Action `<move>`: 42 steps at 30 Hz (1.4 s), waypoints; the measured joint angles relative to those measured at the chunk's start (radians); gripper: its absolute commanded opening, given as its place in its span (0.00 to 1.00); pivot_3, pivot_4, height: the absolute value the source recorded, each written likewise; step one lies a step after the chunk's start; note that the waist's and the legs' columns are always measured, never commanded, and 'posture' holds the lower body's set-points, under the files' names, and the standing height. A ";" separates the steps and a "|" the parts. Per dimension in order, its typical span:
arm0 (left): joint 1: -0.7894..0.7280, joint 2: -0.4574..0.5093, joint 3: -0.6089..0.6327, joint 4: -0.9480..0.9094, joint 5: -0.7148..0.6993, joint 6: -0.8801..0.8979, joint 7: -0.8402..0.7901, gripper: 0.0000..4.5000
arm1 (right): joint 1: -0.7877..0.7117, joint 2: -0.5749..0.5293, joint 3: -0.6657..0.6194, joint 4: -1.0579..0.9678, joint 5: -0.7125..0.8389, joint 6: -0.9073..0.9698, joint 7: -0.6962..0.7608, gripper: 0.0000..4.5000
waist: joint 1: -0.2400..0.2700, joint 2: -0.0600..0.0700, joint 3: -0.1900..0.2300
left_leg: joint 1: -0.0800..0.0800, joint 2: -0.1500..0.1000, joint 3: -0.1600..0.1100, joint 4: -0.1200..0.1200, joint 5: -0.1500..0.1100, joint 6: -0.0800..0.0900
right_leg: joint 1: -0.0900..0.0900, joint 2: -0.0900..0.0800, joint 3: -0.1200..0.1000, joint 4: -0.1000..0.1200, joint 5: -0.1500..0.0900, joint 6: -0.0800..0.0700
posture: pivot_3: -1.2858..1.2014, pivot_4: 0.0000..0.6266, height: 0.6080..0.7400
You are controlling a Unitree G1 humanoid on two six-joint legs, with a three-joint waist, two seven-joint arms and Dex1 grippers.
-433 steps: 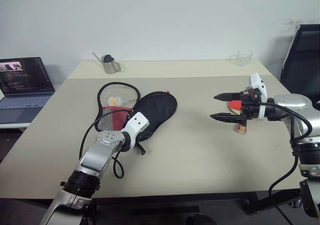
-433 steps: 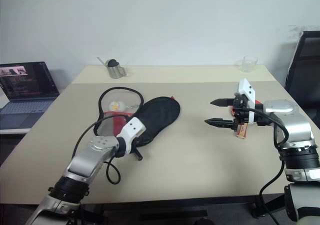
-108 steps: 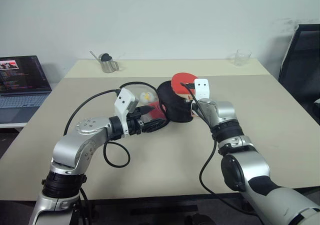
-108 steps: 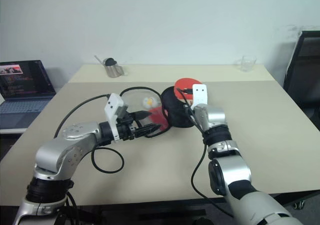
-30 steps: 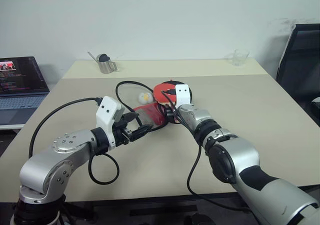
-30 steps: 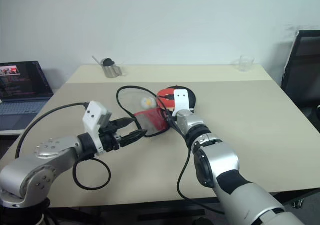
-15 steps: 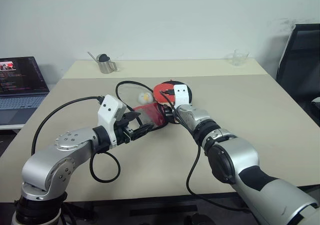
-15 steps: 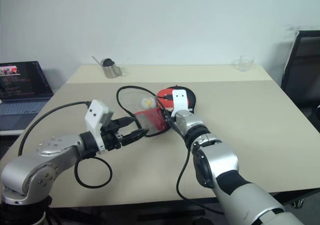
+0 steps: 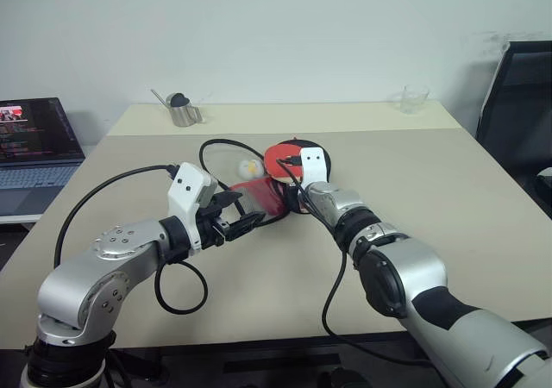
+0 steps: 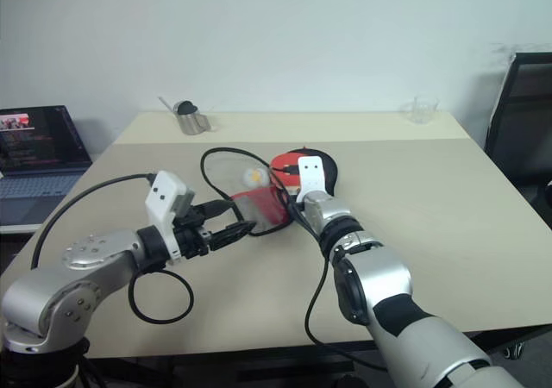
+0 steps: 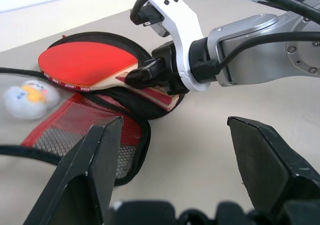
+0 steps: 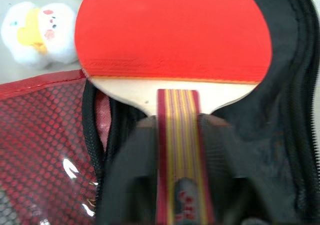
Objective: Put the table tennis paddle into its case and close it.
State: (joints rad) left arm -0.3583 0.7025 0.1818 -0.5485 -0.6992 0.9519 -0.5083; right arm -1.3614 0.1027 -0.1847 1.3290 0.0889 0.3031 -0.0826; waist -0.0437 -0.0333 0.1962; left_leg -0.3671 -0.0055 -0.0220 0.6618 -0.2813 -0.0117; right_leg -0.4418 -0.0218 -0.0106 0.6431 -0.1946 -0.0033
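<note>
My right gripper will grip the paddle's handle (image 12: 179, 135) and centre the red blade in the case, because the blade hangs over the case's edge near the plush keychain.
The table tennis paddle (image 12: 172, 32) lies with its red blade inside the open case (image 12: 292, 110), on the black lining. Its striped wooden handle sticks out toward my right gripper (image 12: 176, 127), which is shut on the handle, one finger (image 12: 127, 175) on each side. The case's red mesh flap (image 9: 261, 197) is folded open to the left, and the white-yellow plush keychain (image 9: 248, 168) rests beside it. My left gripper (image 11: 177, 160) hangs open just short of the flap, with nothing between its fingers. Mid-table, the paddle (image 9: 280, 157) shows just ahead of my right wrist.
A black cable (image 9: 216, 151) loops over the table around the case. A metal pitcher (image 9: 184, 110) stands at the back left and a clear glass (image 9: 412, 100) at the back right. A laptop (image 9: 34, 142) sits off the left edge, a black chair (image 9: 517, 103) on the right.
Since the oldest frames the right gripper has carried the paddle from the table's right side into the opened case. The left gripper has let go of the case. Nothing visibly moved over the last second.
</note>
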 measured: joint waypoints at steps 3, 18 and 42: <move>-0.001 0.000 -0.008 0.010 0.006 -0.004 -0.005 0.81 | -0.002 0.000 0.002 0.000 0.000 -0.001 0.010 0.00 | 0.000 0.000 0.000 | 0.000 0.000 0.000 0.000 0.000 0.000 | 0.000 0.000 0.000 0.000 0.000 0.000 | 0.52 0.24 1.00; -0.005 -0.003 -0.028 0.030 0.019 -0.026 -0.018 0.81 | -0.005 -0.003 0.008 -0.004 -0.008 0.017 0.056 0.52 | 0.000 0.000 0.000 | 0.000 0.000 0.000 0.000 0.000 0.000 | 0.000 0.000 0.000 0.000 0.000 0.000 | 0.52 0.24 1.00; -0.008 -0.009 -0.039 0.031 0.020 -0.026 -0.017 0.81 | 0.023 -0.004 0.011 -0.002 -0.031 0.037 0.018 0.24 | 0.000 0.000 0.000 | 0.000 0.000 0.000 0.000 0.000 0.000 | 0.000 0.000 0.000 0.000 0.000 0.000 | 0.52 0.24 1.00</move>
State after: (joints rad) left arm -0.3661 0.6934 0.1426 -0.5176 -0.6794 0.9256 -0.5250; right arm -1.3387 0.0990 -0.1734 1.3268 0.0583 0.3402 -0.0650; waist -0.0437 -0.0332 0.1962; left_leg -0.3671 -0.0054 -0.0221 0.6617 -0.2813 -0.0117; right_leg -0.4417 -0.0218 -0.0107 0.6431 -0.1946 -0.0034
